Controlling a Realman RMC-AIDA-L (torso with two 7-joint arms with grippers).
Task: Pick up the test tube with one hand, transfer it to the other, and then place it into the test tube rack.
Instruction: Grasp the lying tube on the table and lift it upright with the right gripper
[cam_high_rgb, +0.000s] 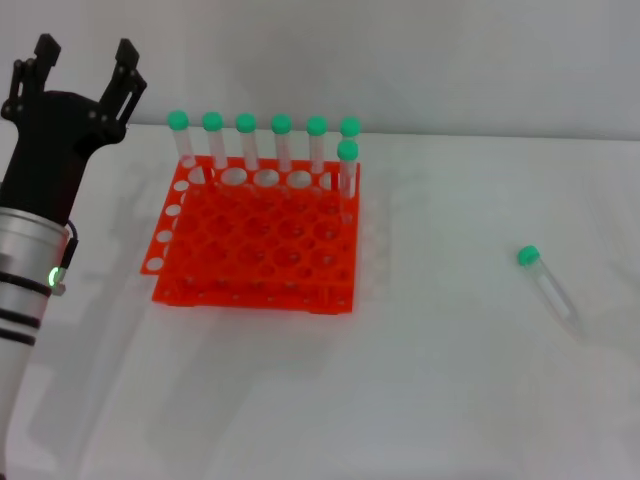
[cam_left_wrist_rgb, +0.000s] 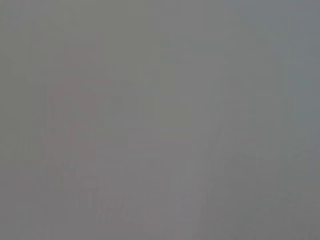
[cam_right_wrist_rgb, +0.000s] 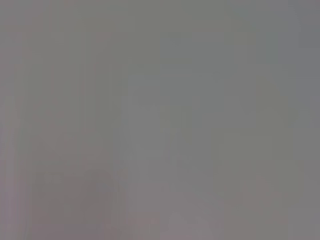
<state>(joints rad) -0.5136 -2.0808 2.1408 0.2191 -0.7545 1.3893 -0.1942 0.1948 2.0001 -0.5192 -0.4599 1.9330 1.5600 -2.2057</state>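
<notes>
My right gripper needs to grasp the bottom end (cam_high_rgb: 568, 313) of the lying test tube, far from its green cap.
A clear test tube with a green cap (cam_high_rgb: 546, 282) lies on its side on the white table at the right. The orange-red test tube rack (cam_high_rgb: 258, 236) stands left of centre, with several green-capped tubes (cam_high_rgb: 282, 140) upright along its back row and one at the back right corner. My left gripper (cam_high_rgb: 84, 62) is open and empty, raised at the far left beside the rack, on the arm with black bands and a green light. My right gripper is out of view. Both wrist views show only plain grey.
The white table (cam_high_rgb: 440, 380) spreads around the rack. The lying tube is well apart from the rack, to its right.
</notes>
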